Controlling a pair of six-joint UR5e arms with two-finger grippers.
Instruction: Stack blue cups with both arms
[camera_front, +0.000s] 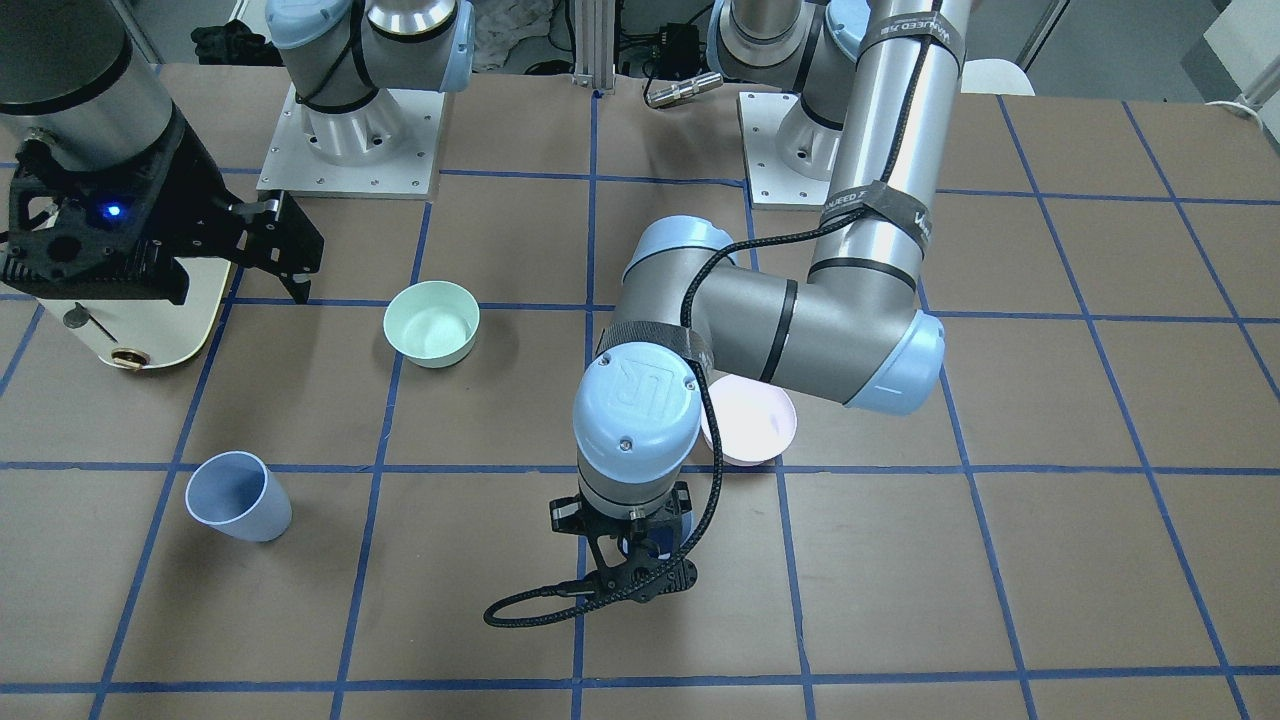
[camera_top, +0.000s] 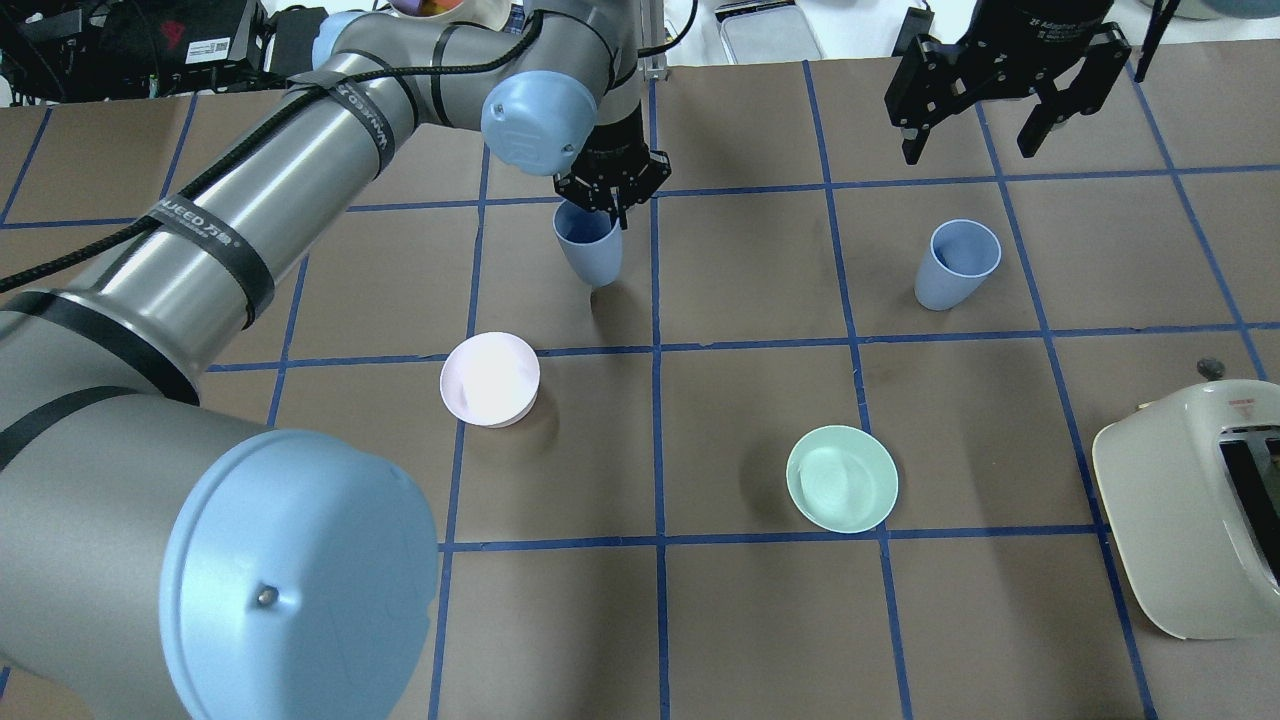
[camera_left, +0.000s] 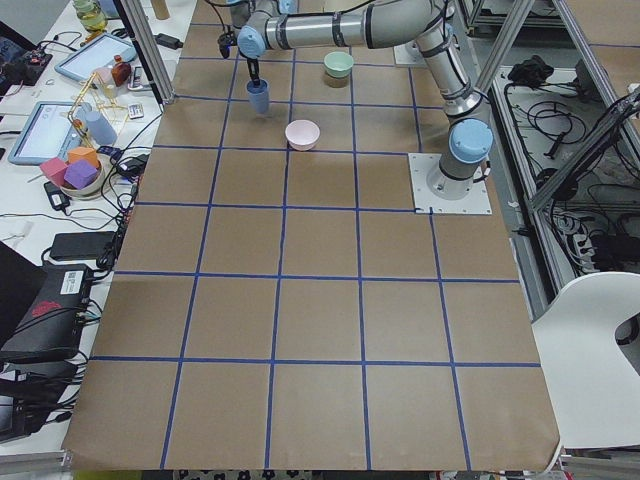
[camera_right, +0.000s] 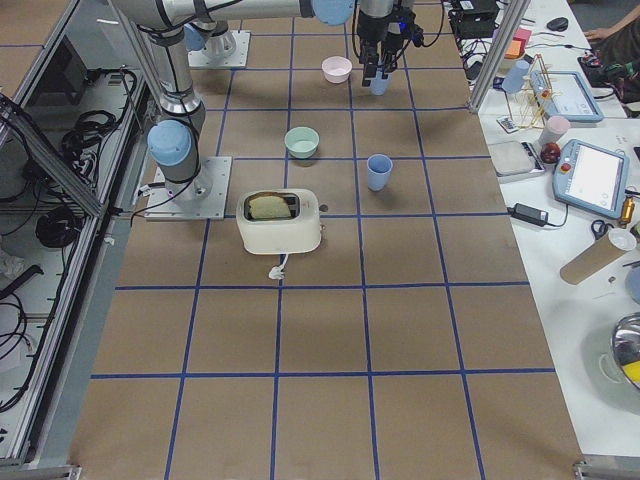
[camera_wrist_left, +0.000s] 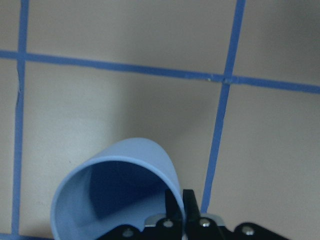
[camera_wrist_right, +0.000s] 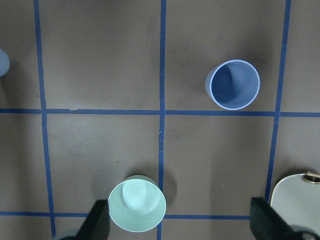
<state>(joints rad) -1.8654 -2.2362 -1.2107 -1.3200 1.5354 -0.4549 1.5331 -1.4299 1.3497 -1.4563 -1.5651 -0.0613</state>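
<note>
The robot's left gripper needs to put the blue cup, now tilted just above the table, down on the tape crossing (camera_front: 597, 463) beside the pale pink bowl, toward the second cup.
My left gripper (camera_top: 612, 203) is shut on the rim of one blue cup (camera_top: 588, 246), with one finger inside and one outside. It holds the cup slightly tilted, and the cup looks to be just above the table. In the left wrist view the fingertips (camera_wrist_left: 176, 199) pinch the cup's wall (camera_wrist_left: 131, 160). In the front view the left gripper (camera_front: 640, 552) hides most of that cup. The second blue cup (camera_top: 957, 263) stands upright and alone on the table; it also shows in the front view (camera_front: 238, 496) and the right wrist view (camera_wrist_right: 233, 84). My right gripper (camera_top: 1000, 100) is open and empty, high above the table beyond that cup.
A pale pink bowl (camera_top: 490, 380) sits near the held cup. A mint-green bowl (camera_top: 842, 478) sits mid-table. A cream toaster (camera_top: 1190, 510) stands at the right edge. Blue tape lines grid the brown table.
</note>
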